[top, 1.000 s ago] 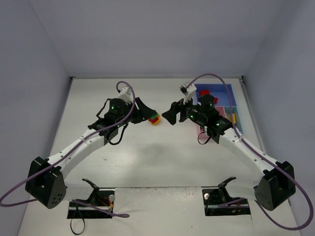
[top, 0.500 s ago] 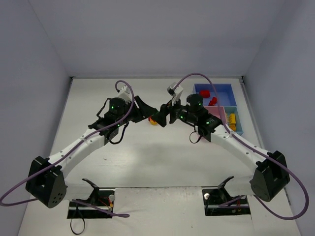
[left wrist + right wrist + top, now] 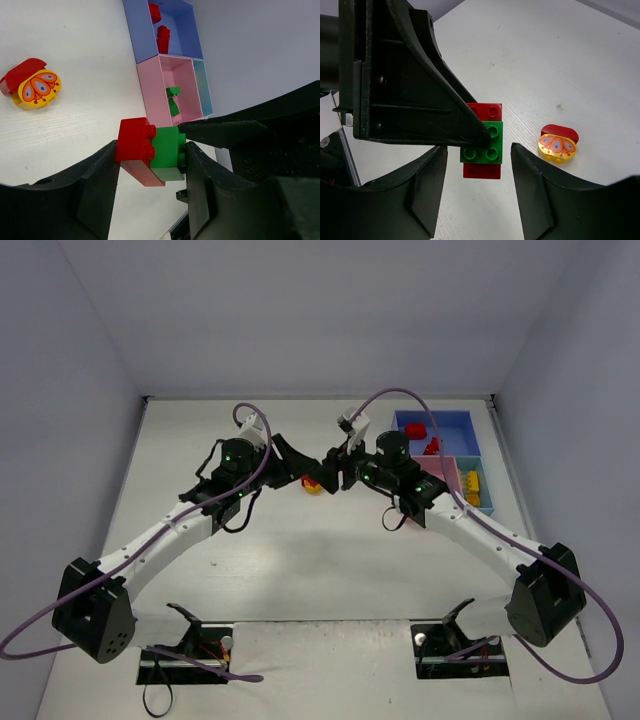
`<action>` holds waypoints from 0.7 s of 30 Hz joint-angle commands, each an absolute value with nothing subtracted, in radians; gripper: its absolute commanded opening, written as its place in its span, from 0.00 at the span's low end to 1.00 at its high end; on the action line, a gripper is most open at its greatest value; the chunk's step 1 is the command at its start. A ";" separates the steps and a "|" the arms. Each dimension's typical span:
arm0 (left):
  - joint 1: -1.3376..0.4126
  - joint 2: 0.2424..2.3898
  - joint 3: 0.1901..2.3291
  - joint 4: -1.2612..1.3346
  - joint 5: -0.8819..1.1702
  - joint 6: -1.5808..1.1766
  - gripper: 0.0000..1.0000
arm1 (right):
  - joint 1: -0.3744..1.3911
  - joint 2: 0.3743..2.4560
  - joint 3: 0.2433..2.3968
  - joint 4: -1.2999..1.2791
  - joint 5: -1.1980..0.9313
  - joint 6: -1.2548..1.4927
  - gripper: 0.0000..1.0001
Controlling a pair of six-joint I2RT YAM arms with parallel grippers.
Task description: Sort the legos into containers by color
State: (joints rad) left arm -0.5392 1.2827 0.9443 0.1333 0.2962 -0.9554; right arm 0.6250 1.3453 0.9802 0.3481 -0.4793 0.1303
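Observation:
My left gripper is clamping across both joined bricks, so my right gripper needs to hold the green brick while my left gripper opens and takes only the red brick (image 3: 133, 140).
My left gripper (image 3: 152, 150) is shut on a red brick (image 3: 134, 142) joined to a green brick (image 3: 168, 147) and holds the pair above the table. My right gripper (image 3: 479, 180) is open, with a finger on either side of that pair, the green brick (image 3: 482, 142) and the red brick (image 3: 484, 110), not touching them. In the top view the two grippers meet, the left gripper (image 3: 300, 468) facing the right gripper (image 3: 330, 472). The blue compartment (image 3: 182, 35) holds red bricks (image 3: 162, 37). The pink compartment (image 3: 155, 85) holds green bricks (image 3: 173, 100). The light-blue compartment (image 3: 485, 490) holds yellow bricks (image 3: 472, 485).
A rounded yellow piece with a butterfly print, stuck to a red piece (image 3: 557, 145), lies on the table just below the grippers; it also shows in the top view (image 3: 313, 485). The tray (image 3: 455, 425) stands at the far right by the wall.
My right arm has moved a short way left to the left gripper, and its open jaws now flank the held bricks. The left arm has hardly moved.

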 commanded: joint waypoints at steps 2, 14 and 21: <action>-0.538 1.252 0.989 0.210 0.308 -0.968 0.15 | 0.635 1.362 1.034 0.440 -0.471 0.124 0.50; -0.538 1.239 0.983 0.207 0.311 -0.973 0.15 | 0.649 1.365 1.020 0.454 -0.454 0.129 0.33; -0.538 1.235 0.980 0.203 0.318 -0.977 0.20 | 0.650 1.364 1.014 0.459 -0.446 0.127 0.00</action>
